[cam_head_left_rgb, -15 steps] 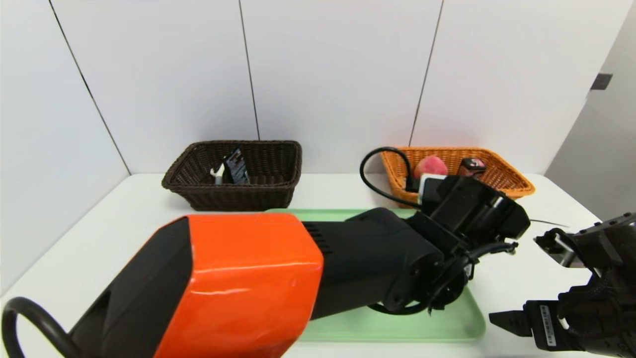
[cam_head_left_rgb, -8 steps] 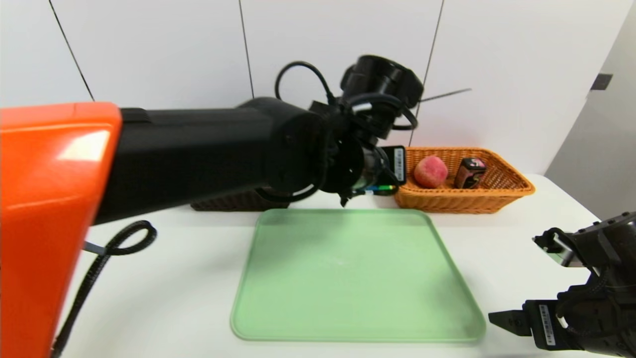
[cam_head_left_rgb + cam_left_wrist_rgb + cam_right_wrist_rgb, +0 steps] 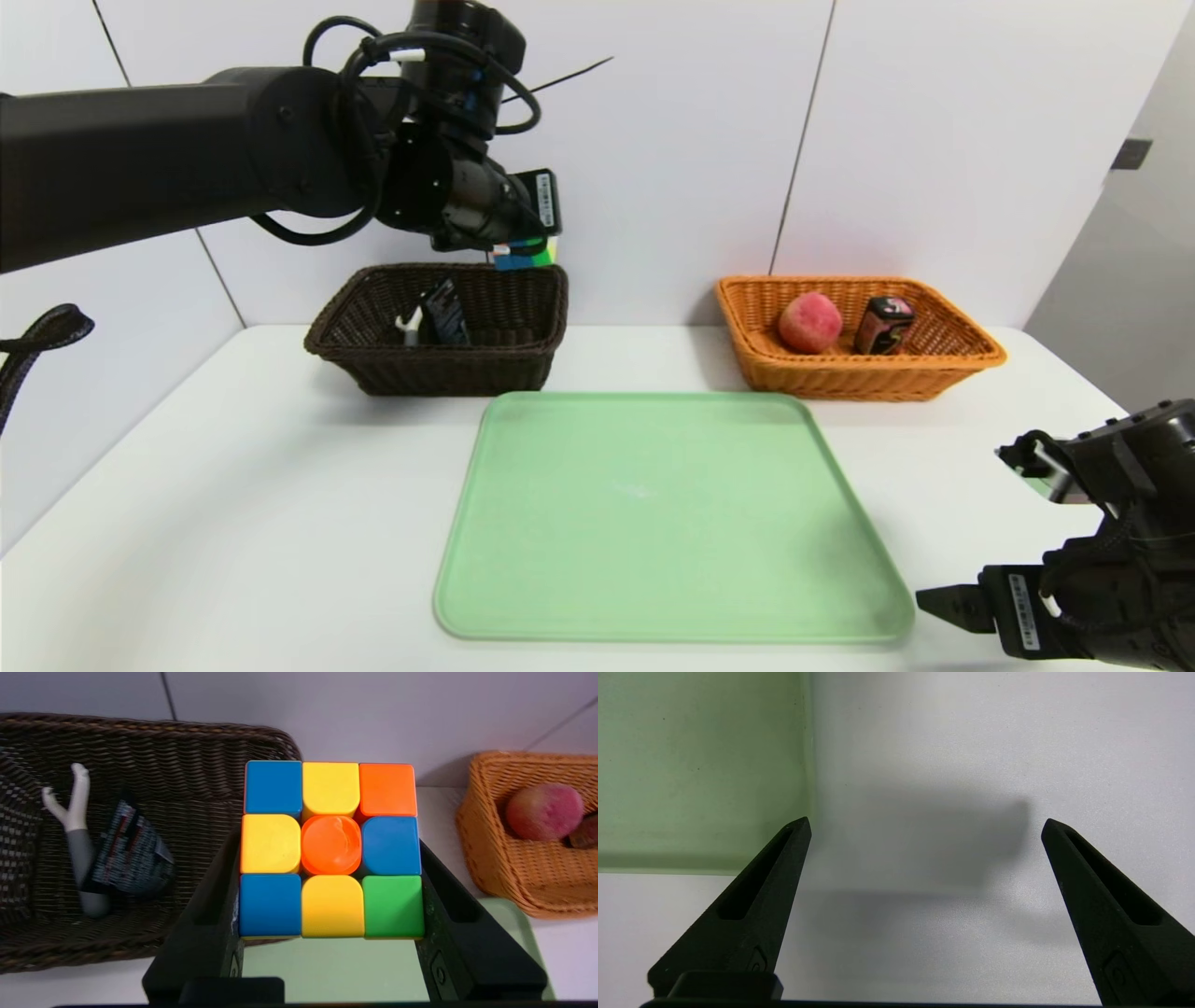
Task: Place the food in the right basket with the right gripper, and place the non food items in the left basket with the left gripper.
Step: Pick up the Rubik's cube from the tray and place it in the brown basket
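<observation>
My left gripper is to release the multicoloured puzzle cube in the dark brown basket. It will leave it on the basket's bottom beside the black tube (image 3: 505,329) (image 3: 218,865).
My left gripper (image 3: 525,245) (image 3: 329,877) is shut on the multicoloured puzzle cube (image 3: 330,849) (image 3: 523,253), held in the air just above the back right corner of the dark brown left basket (image 3: 373,359) (image 3: 196,742). In that basket lie the white-headed peeler (image 3: 408,326) (image 3: 77,821) and the black tube (image 3: 444,313) (image 3: 128,856). The orange right basket (image 3: 943,359) (image 3: 495,858) holds the peach (image 3: 809,322) (image 3: 544,811) and the small black box with a pink top (image 3: 883,323). My right gripper (image 3: 924,826) (image 3: 971,523) stands open over bare table at the front right.
A bare green tray (image 3: 667,518) (image 3: 691,765) lies in the middle of the white table (image 3: 261,485), in front of both baskets. The white wall stands right behind the baskets. My right gripper's fingertips (image 3: 798,828) hang beside the tray's right front corner.
My left arm has lifted off the tray and swung left and back, carrying the cube from near the orange basket to above the dark basket. The right arm has stayed put.
</observation>
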`<action>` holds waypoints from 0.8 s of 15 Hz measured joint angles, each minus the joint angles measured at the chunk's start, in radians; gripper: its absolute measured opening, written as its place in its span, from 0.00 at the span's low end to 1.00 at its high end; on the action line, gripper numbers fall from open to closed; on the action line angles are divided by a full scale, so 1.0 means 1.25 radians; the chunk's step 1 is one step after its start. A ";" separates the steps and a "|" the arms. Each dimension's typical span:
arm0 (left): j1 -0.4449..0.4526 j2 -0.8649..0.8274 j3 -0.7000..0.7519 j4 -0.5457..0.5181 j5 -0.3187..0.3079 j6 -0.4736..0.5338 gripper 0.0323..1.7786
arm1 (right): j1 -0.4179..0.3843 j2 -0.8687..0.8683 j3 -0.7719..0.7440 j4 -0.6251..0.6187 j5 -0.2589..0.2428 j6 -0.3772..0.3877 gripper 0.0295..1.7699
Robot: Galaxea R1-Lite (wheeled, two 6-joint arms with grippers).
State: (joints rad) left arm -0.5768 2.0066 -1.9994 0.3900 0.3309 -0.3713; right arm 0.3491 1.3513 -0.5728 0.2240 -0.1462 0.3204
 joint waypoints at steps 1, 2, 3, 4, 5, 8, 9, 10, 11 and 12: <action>0.024 0.004 0.000 -0.003 -0.006 0.008 0.54 | 0.000 0.000 -0.001 0.000 0.000 -0.001 0.97; 0.043 0.011 0.000 -0.004 -0.010 0.018 0.54 | 0.000 0.001 -0.002 0.000 0.000 -0.001 0.97; 0.061 0.020 0.001 -0.006 -0.012 0.022 0.54 | 0.000 0.001 -0.004 0.000 -0.001 0.000 0.97; 0.076 0.032 0.001 -0.013 -0.012 0.023 0.54 | 0.000 0.001 -0.004 0.000 -0.001 0.000 0.97; 0.092 0.046 0.001 -0.020 -0.013 0.024 0.54 | 0.000 0.001 -0.005 0.000 -0.002 -0.001 0.97; 0.121 0.092 0.001 -0.043 -0.024 0.033 0.54 | 0.000 0.001 -0.006 0.000 -0.002 0.000 0.97; 0.129 0.108 0.001 -0.056 -0.026 0.035 0.54 | 0.000 0.001 -0.006 0.000 -0.003 -0.001 0.97; 0.134 0.123 0.000 -0.068 -0.028 0.041 0.54 | 0.000 0.001 -0.006 0.000 -0.003 -0.001 0.97; 0.135 0.134 0.000 -0.077 -0.033 0.047 0.54 | 0.000 0.002 -0.006 0.000 -0.003 -0.002 0.97; 0.134 0.147 0.000 -0.088 -0.037 0.050 0.54 | 0.000 0.003 -0.007 0.000 -0.003 -0.003 0.97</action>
State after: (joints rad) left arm -0.4087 2.1902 -1.9998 0.2800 0.2847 -0.3087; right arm 0.3491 1.3555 -0.5811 0.2240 -0.1504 0.3170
